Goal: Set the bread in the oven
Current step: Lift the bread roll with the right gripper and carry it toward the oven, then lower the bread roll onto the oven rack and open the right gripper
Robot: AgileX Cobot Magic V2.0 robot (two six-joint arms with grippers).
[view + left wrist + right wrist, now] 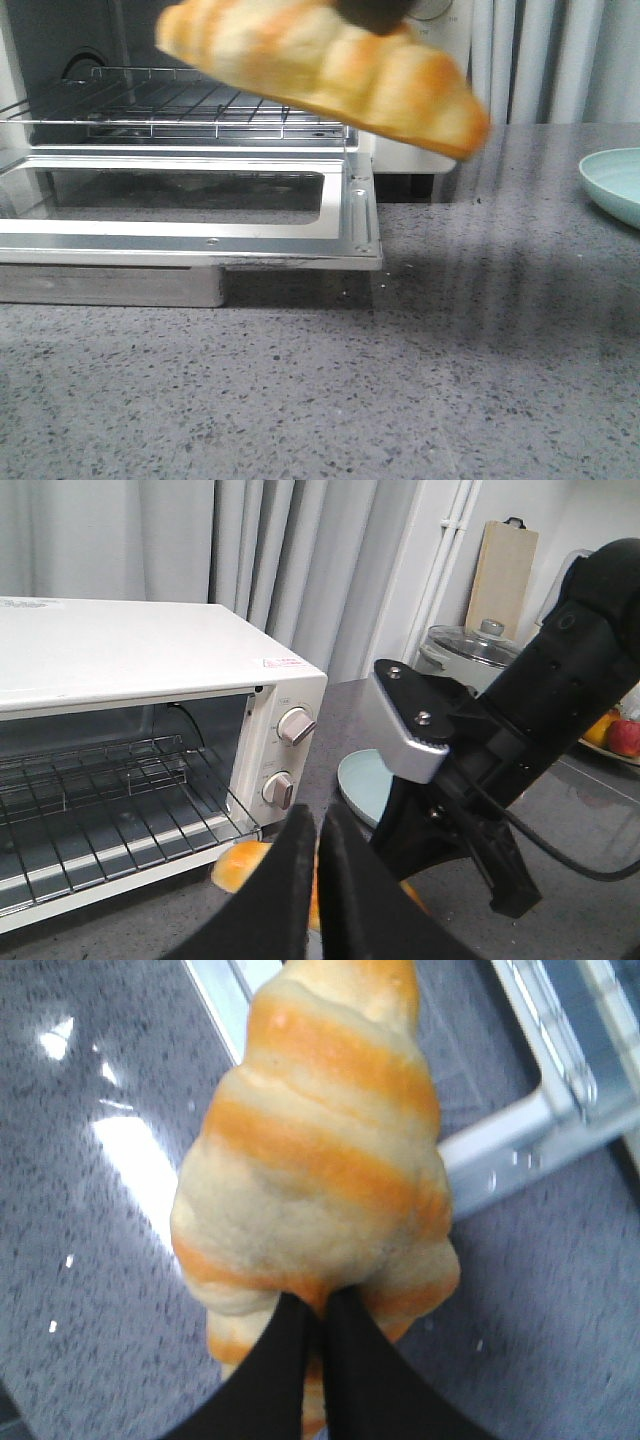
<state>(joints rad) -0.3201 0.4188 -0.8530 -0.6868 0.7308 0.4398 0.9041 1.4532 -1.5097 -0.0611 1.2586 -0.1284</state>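
Observation:
The bread, now held in front of the open oven, will go down across the middle of the oven's bare wire rack [220, 70] from my right gripper.
The bread [330, 70] is a striped golden-orange and cream roll, held in the air in front of the oven's right upper part. My right gripper [318, 1305] is shut on its lower end [320, 1160]; in the front view only a black bit of it [375, 15] shows above the bread. The cream-white oven [130, 655] stands open, its glass door [340, 240] dropped flat and its wire rack [180, 105] bare. My left gripper [317, 825] is shut and empty, above and beside the bread [240, 865], near the right arm [530, 720].
A pale teal plate [615, 185] sits on the grey counter right of the oven. A metal block [110, 285] lies under the door. A cutting board [503, 575], a lidded pot [470, 650] and fruit [615, 730] stand further off.

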